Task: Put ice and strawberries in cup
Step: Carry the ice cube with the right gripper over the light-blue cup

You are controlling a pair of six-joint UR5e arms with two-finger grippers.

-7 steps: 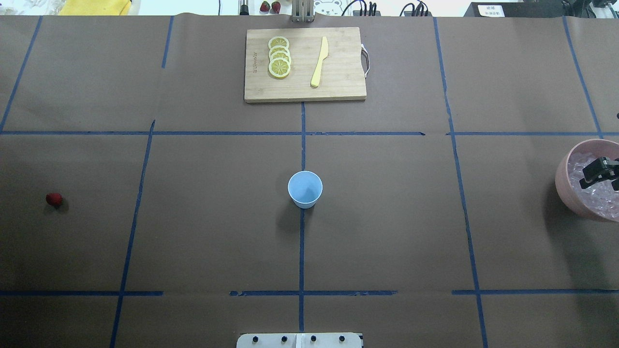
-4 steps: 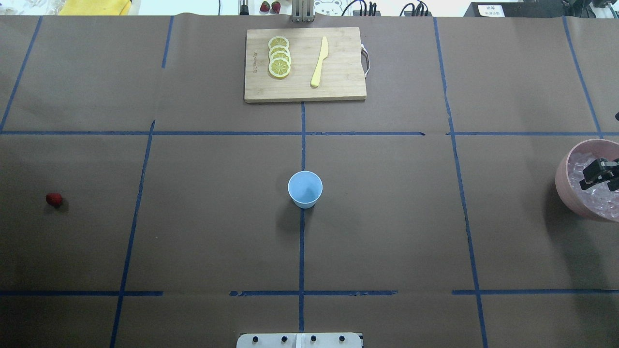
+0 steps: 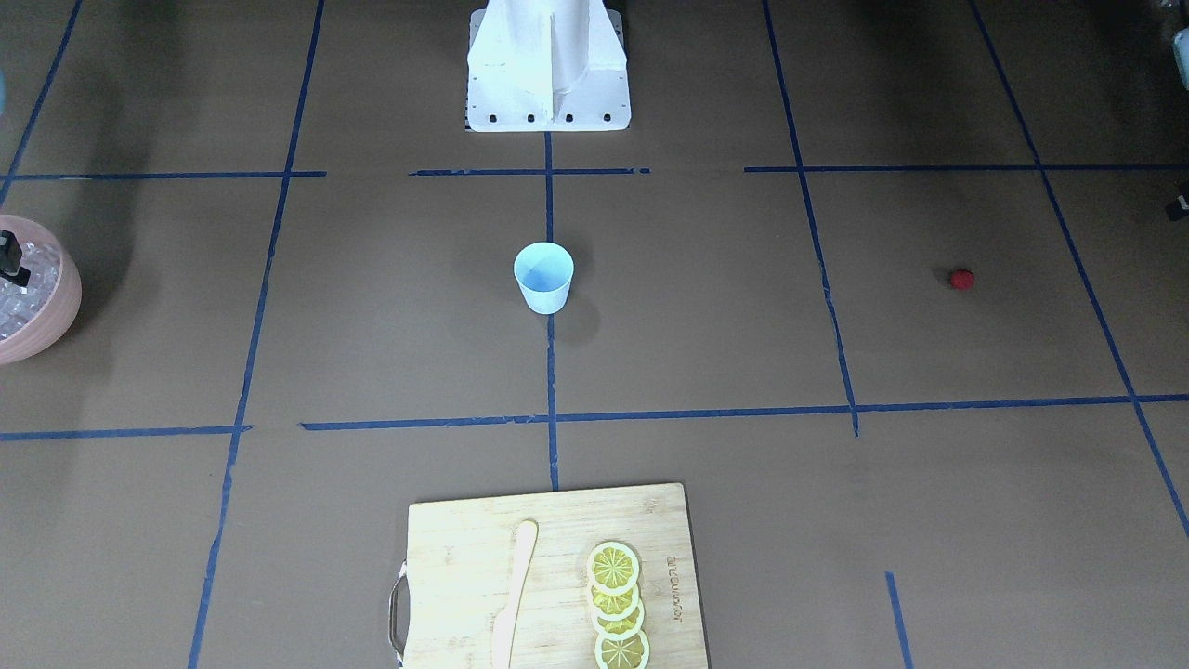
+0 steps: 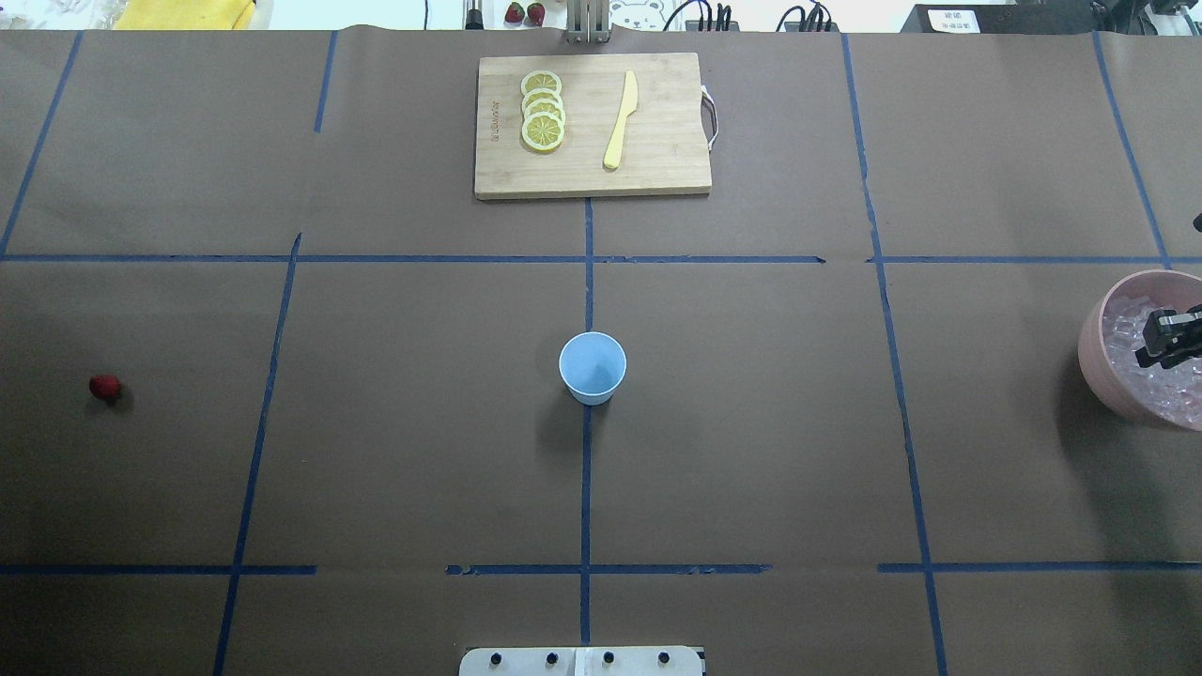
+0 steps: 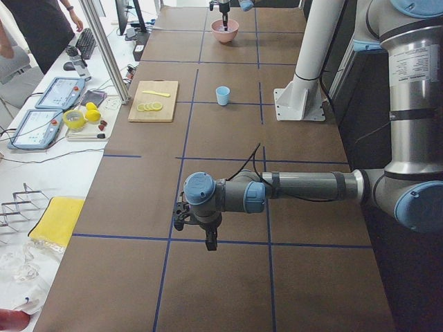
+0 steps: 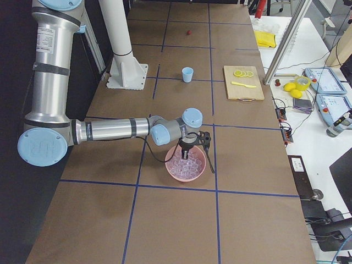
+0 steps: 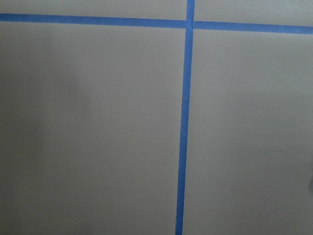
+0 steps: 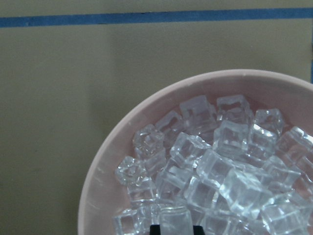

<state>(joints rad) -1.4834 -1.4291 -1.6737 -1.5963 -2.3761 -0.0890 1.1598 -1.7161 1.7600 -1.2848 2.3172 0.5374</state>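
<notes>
Next, my right gripper releases an ice cube inside the light blue cup (image 3: 543,277) that is standing on the middle line of blue tape.
The light blue cup (image 4: 593,366) stands upright and empty at the table's middle; it also shows in the front view (image 3: 543,277). The red strawberry (image 4: 104,386) lies alone at the far left. The pink bowl (image 4: 1089,349) at the right edge holds the ice (image 8: 215,161), several clear cubes. My right gripper (image 4: 1169,340) hangs over the bowl. In the right wrist view its fingertips (image 8: 155,229) are closed on an ice cube. My left gripper (image 5: 208,235) shows in the left side view and at the front view's right edge, low over bare table; I cannot tell whether it is open or shut.
A wooden cutting board (image 4: 657,160) at the back middle carries lemon slices (image 4: 543,111) and a yellow knife (image 4: 621,120). The robot's white base (image 3: 548,65) sits at the near middle edge. Blue tape lines cross the brown table cover.
My right gripper has closed on an ice cube. Cup and strawberry have not moved.
</notes>
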